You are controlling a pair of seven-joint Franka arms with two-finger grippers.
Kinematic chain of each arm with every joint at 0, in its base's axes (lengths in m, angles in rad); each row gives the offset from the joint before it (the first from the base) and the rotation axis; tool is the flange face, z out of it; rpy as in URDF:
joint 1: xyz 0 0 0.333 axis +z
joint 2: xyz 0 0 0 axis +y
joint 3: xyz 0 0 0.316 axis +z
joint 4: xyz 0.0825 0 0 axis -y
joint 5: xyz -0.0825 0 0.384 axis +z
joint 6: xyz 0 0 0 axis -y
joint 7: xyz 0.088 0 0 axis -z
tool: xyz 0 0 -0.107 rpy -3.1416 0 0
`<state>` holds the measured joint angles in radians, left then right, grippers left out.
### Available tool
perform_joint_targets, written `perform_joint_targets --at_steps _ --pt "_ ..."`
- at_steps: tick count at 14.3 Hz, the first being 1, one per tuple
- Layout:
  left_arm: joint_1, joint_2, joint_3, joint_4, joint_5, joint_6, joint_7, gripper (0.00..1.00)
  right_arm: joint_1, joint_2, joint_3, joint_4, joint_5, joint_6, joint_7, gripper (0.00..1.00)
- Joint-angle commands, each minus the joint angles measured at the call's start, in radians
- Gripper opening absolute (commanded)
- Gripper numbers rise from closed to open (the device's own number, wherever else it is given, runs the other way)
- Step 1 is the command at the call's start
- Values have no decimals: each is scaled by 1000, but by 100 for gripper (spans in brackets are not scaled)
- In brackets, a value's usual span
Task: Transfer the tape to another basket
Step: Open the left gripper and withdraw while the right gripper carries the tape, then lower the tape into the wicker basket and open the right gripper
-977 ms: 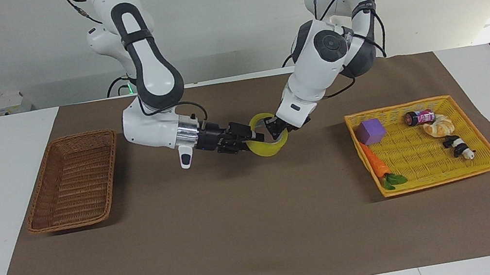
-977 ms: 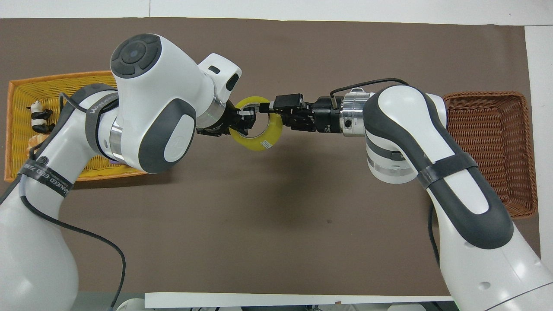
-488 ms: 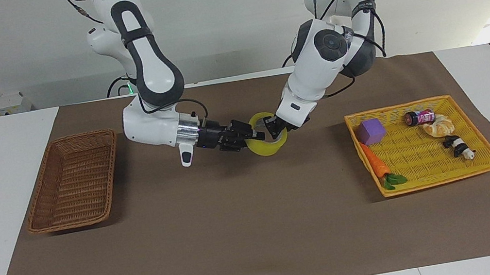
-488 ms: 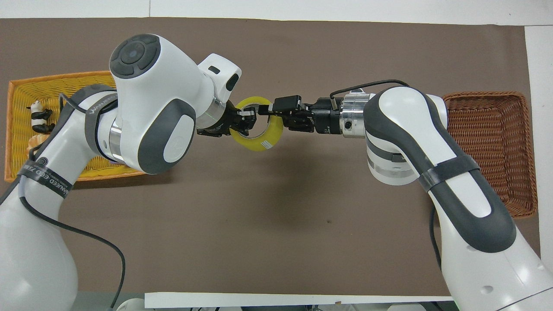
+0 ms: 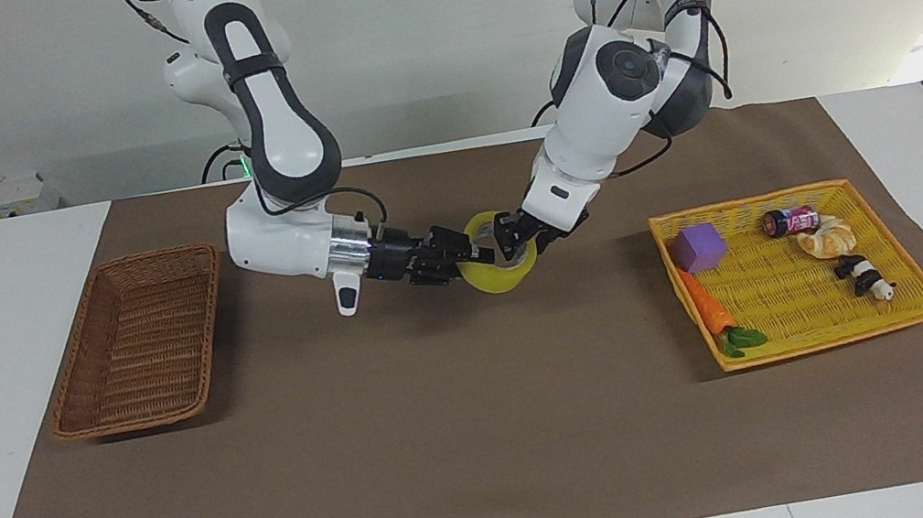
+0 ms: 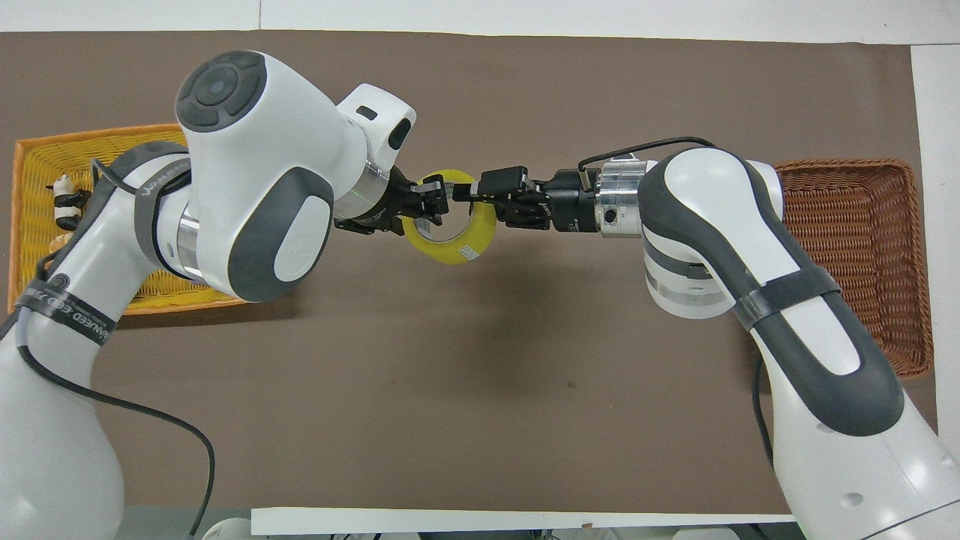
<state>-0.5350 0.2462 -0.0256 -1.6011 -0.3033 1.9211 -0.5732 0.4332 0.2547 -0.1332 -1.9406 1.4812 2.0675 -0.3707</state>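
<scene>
Next, my right gripper lets go of the yellow tape near the middle of the dark-brown wicker basket (image 6: 830,268).
The yellow tape (image 5: 504,276) hangs tilted in the air over the middle of the brown mat, between both grippers; it also shows in the overhead view (image 6: 459,249). My left gripper (image 5: 512,242) is opening around the roll's wall at the side toward the left arm's end; it also shows in the overhead view (image 6: 429,208). My right gripper (image 5: 470,254) reaches in level and is shut on the wall at the side toward the right arm's end, also seen from overhead (image 6: 469,196). The dark-brown wicker basket (image 5: 133,348) sits empty at the right arm's end (image 6: 847,247).
A bright yellow tray basket (image 5: 800,293) at the left arm's end holds a purple cube (image 5: 698,247), a carrot (image 5: 708,312), a can (image 5: 791,221), a croissant (image 5: 827,240) and a panda toy (image 5: 864,277). A brown mat (image 5: 454,445) covers the table.
Both grippers and the tape have shifted slightly toward the right arm's end. The left arm's elbow has risen, and the roll tilts a little more.
</scene>
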Motion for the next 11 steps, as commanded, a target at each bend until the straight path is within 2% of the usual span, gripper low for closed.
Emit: perform_joint_targets --at_steps 1,5,7,9,11 --pt "73 -18 13 68 13 -86 1 100 -120 -34 -2 -9 -132 -128 -25 0" --pt "246 -38 16 66 45 -140 171 100 -356 -55 -3 49 -404 -291 -59 0" --pt "372 -53 23 27 116 -143 275 100 -518 -57 -5 69 -493 -352 -144 0" --pt "490 -62 23 -11 118 -120 410 100 -682 -51 -3 95 -611 -395 -197 0" --pt "541 -71 24 -31 119 -120 461 100 -796 -43 -3 118 -711 -417 -299 0"
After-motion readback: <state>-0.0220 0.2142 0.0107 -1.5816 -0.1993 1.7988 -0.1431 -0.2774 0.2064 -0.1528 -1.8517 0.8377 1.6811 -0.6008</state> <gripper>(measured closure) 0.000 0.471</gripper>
